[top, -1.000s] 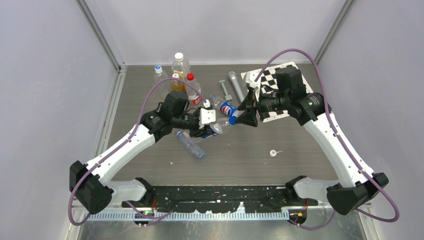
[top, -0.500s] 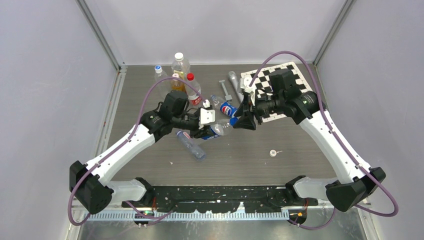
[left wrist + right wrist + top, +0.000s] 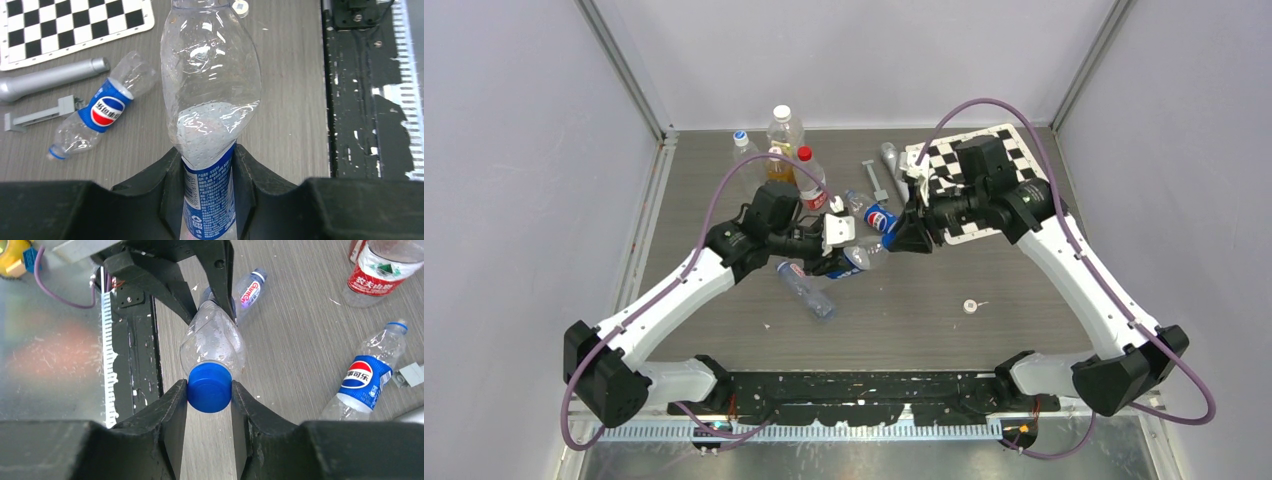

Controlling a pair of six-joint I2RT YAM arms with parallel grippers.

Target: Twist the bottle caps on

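My right gripper should need to take the blue cap [image 3: 889, 240] from above, once I tilt up the bottle that is level in my left gripper, and before I stand the bottle.
My left gripper [image 3: 842, 257] [image 3: 207, 157] is shut on a clear bottle with a blue label [image 3: 210, 90], held level above the table with its mouth pointing right. My right gripper [image 3: 898, 237] [image 3: 209, 392] is shut on a blue cap [image 3: 209, 388], which sits against that bottle's mouth [image 3: 212, 342]. A Pepsi-style bottle [image 3: 879, 216] [image 3: 102, 106] [image 3: 367, 377] lies uncapped behind them. A nearly plain bottle [image 3: 806, 288] [image 3: 250, 287] lies below the left gripper. A white cap [image 3: 970, 306] [image 3: 240, 6] lies on the table to the front right.
An amber-liquid bottle [image 3: 782, 135], a red-capped bottle [image 3: 809, 180] [image 3: 380, 270] and a small capped bottle [image 3: 744, 150] stand at the back left. A grey cylinder [image 3: 894, 168], a grey clamp [image 3: 876, 180] and a checkerboard [image 3: 989, 160] lie at the back.
My right gripper has closed on the blue cap at the mouth of the held bottle. The left gripper and its bottle have stayed put.
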